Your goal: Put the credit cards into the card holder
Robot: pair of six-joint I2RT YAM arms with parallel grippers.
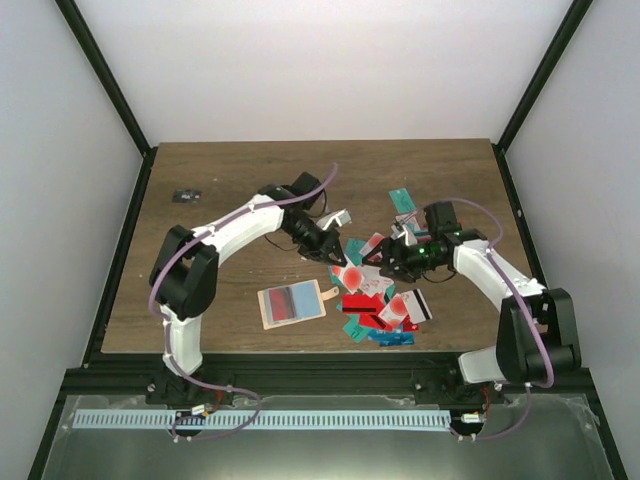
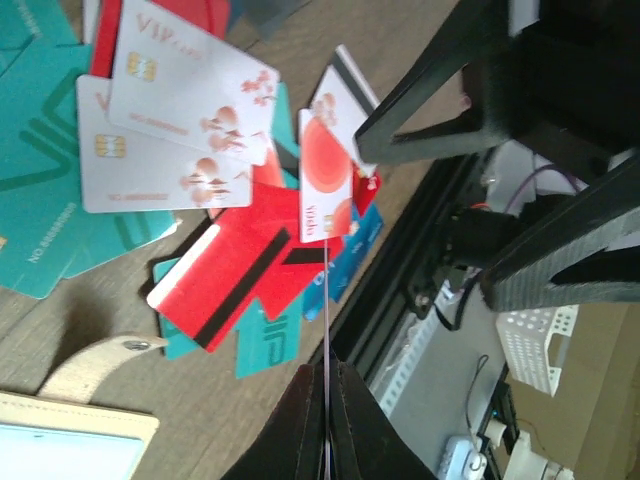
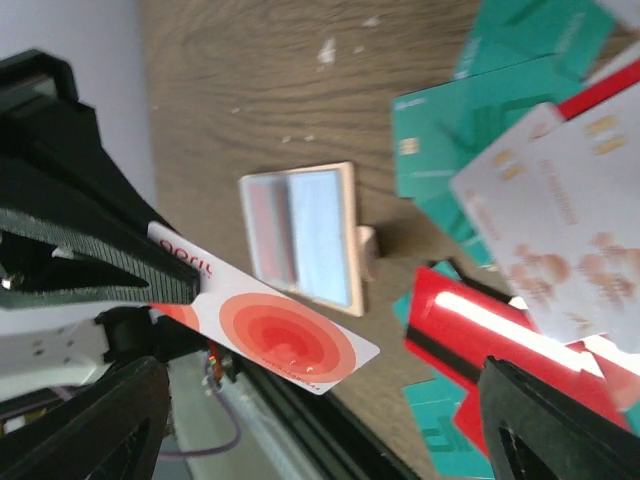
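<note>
My right gripper needs to grip the white credit card with red circles at the loose end (image 1: 358, 283) (image 3: 342, 368), opposite the end that my left gripper holds.
My left gripper (image 1: 330, 250) (image 2: 327, 368) is shut on the end of a white credit card with red circles (image 1: 350, 275) (image 2: 322, 170) (image 3: 270, 330), held above the table. My right gripper (image 1: 392, 258) (image 3: 320, 365) stands open around the card's free end, its fingers (image 2: 450, 100) apart from it. The card holder (image 1: 292, 303) (image 2: 60, 440) (image 3: 300, 235) lies open and flat on the table, a red card and a blue one showing in its pockets. A loose pile of credit cards (image 1: 385, 300) (image 2: 170, 130) (image 3: 540, 190) lies to its right.
A small dark flat object (image 1: 186, 195) lies at the far left of the wooden table (image 1: 230, 180). One teal card (image 1: 402, 200) lies apart behind the pile. The black frame rail (image 1: 320, 360) runs along the near edge, close to the pile.
</note>
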